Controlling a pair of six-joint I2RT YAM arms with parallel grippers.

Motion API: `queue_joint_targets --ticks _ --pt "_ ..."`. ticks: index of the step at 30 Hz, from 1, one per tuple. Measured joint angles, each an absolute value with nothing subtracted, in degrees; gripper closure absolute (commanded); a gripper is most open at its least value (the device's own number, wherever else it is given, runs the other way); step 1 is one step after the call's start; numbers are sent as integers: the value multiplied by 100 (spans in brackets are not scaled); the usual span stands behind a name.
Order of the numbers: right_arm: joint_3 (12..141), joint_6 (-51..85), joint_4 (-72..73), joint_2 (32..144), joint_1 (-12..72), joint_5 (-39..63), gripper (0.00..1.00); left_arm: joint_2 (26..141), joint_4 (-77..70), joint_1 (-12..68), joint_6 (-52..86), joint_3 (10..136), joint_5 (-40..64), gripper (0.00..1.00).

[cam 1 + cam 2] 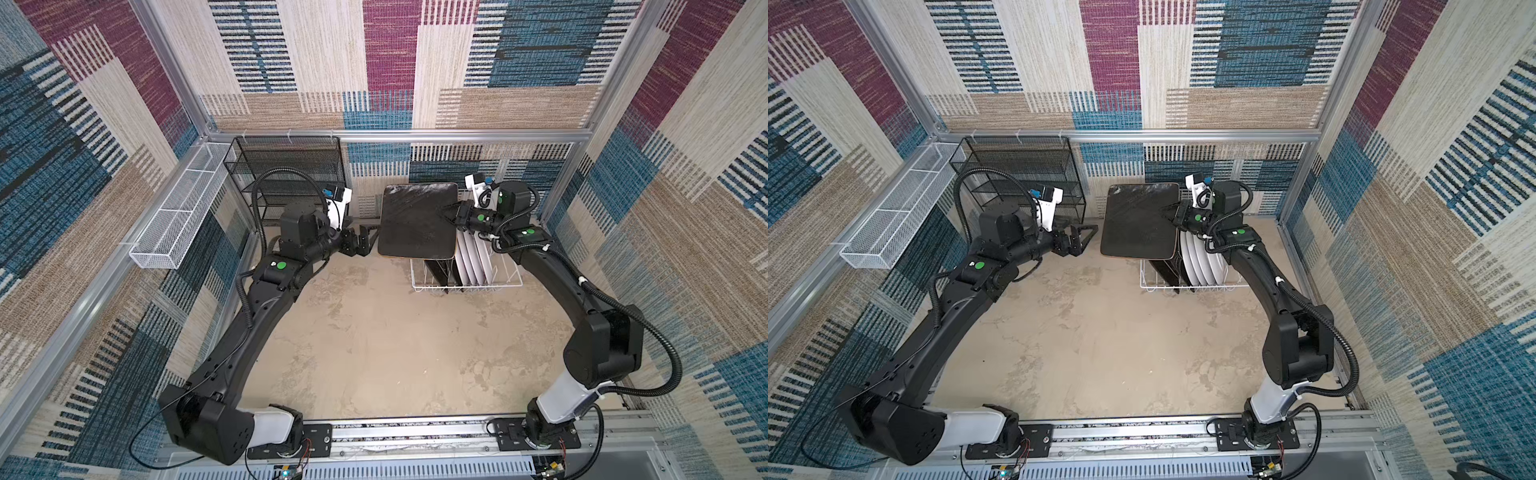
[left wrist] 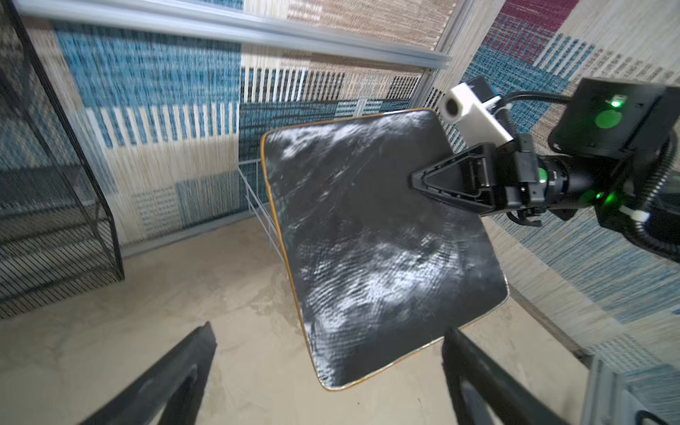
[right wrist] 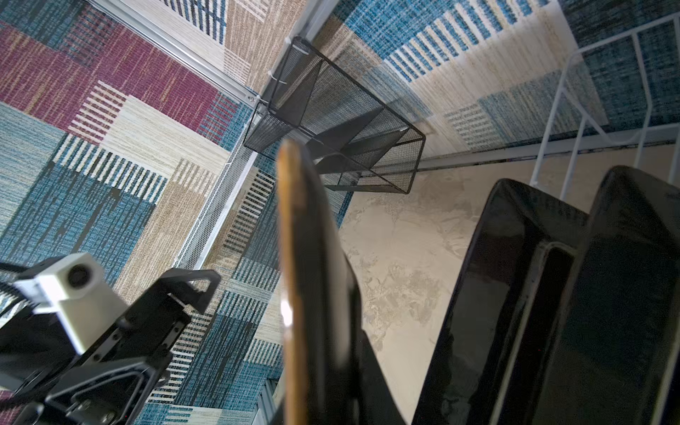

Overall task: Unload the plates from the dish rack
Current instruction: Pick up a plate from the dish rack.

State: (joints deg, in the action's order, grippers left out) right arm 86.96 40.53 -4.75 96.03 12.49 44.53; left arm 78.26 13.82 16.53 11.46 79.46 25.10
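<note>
My left gripper needs to close on the middle of the square plate's free edge (image 1: 381,222) (image 2: 287,259). That spot is straight across from where my right gripper holds the plate.
My right gripper (image 1: 446,212) (image 1: 1169,216) (image 2: 415,180) is shut on the right edge of a square plate (image 1: 415,220) (image 1: 1138,220) (image 2: 375,239). The plate hangs above the dish rack (image 1: 465,284) (image 1: 1183,286), its black back towards the top views. In the right wrist view it shows edge-on (image 3: 294,257). More black-backed plates (image 1: 440,270) (image 3: 496,294) and round white plates (image 1: 473,257) (image 1: 1204,262) stand upright in the rack. My left gripper (image 1: 368,239) (image 1: 1084,237) (image 2: 327,331) stands open just left of the lifted plate, not touching it.
A black mesh shelf unit (image 1: 291,174) stands at the back left behind my left arm. A long white mesh basket (image 1: 178,216) hangs on the left wall. The rack sits close to the back right corner and wall.
</note>
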Motion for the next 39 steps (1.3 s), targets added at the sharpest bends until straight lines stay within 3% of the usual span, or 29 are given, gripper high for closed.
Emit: queue_joint_targets --ticks 15,21,25,39 --pt "8543 4121 56 9719 1251 4950 100 9264 705 1229 2963 8184 4622 14" --pt "8458 4198 261 9741 1251 5118 100 9629 5 1229 3590 8169 5264 24" --pt "8455 4239 401 9824 1251 5231 100 9789 -309 1229 3846 8200 5527 38" --pt "8458 4307 484 10001 1251 5450 100 10086 -1240 1245 4593 8141 6263 54"
